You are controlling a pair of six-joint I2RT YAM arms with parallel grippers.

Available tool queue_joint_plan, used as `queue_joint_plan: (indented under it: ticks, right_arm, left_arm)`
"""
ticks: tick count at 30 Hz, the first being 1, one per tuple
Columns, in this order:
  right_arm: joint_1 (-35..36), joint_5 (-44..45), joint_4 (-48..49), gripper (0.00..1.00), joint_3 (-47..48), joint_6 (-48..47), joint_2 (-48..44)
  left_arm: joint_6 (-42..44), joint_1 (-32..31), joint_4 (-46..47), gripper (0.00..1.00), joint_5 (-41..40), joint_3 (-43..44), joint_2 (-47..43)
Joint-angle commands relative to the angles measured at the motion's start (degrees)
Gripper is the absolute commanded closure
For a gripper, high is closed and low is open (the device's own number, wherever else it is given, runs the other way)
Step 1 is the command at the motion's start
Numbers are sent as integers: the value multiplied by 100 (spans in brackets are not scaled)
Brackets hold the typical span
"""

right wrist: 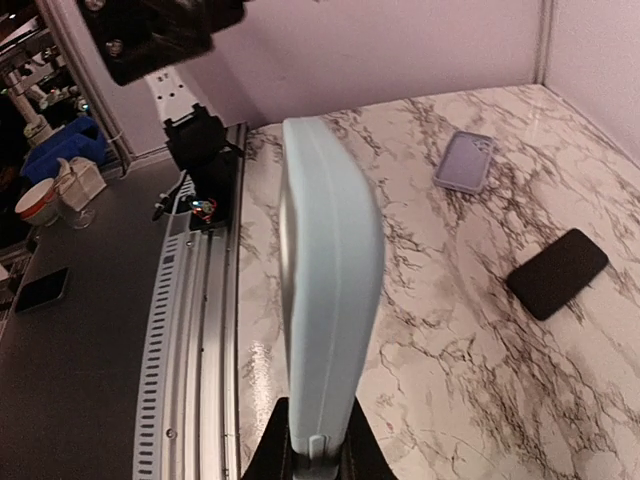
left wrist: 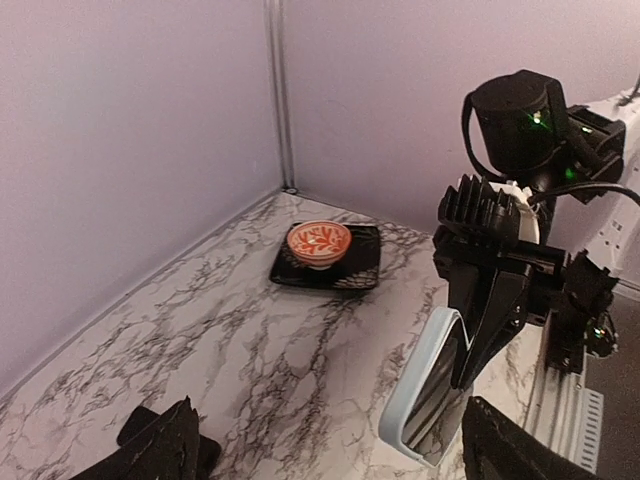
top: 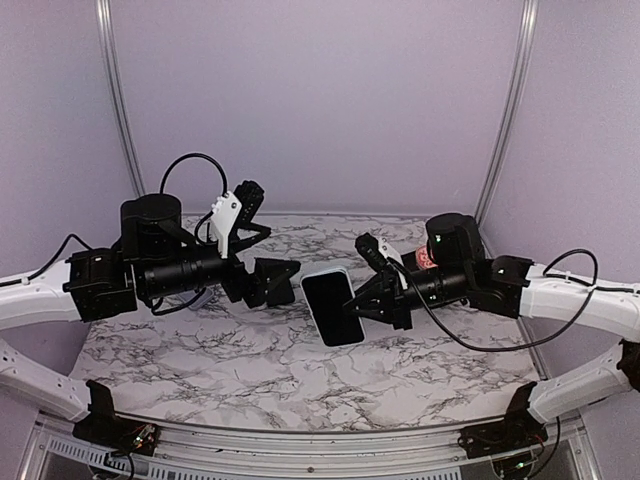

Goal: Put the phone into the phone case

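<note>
My right gripper is going to put the light blue phone case down on the marble (top: 375, 316) between the second black phone and the plate.
A light blue phone case (top: 338, 272) with a black phone (top: 333, 310) lying in it hangs above the middle of the table. My right gripper (top: 364, 300) is shut on its right edge. In the right wrist view the phone case (right wrist: 330, 290) stands edge-on, rising from my right gripper (right wrist: 318, 455). My left gripper (top: 282, 282) is open just left of the case and touches nothing. From the left wrist, the phone case (left wrist: 408, 400) shows the glossy phone (left wrist: 440, 395) screen, between my spread left fingers (left wrist: 165, 445).
A lavender phone case (right wrist: 464, 162) and a second black phone (right wrist: 556, 273) lie flat on the marble table (top: 300, 380). An orange patterned bowl (left wrist: 320, 240) sits on a black square plate (left wrist: 362, 268) near the back corner. Purple walls close in the table.
</note>
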Motion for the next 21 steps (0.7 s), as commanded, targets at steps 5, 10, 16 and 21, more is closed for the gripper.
queue_joint_plan:
  ticks: [5,10,16,21]
  right_arm:
    - [359,-1010,918,100,241,-583,-313]
    - [408,-962,1062,100,286,-549,-263]
    - [419,-911,1092,100,333,-560,-291]
    - [418,-869,1020,100,338,-595,-314]
  left_arm:
    - [225,-110,391,22,2687,582,770]
    - [188,-222,638,36,2897,709,1001]
    - [132,-335,741,86,2506,792,1208]
    - [95,-359,818,100,2171,784,1210]
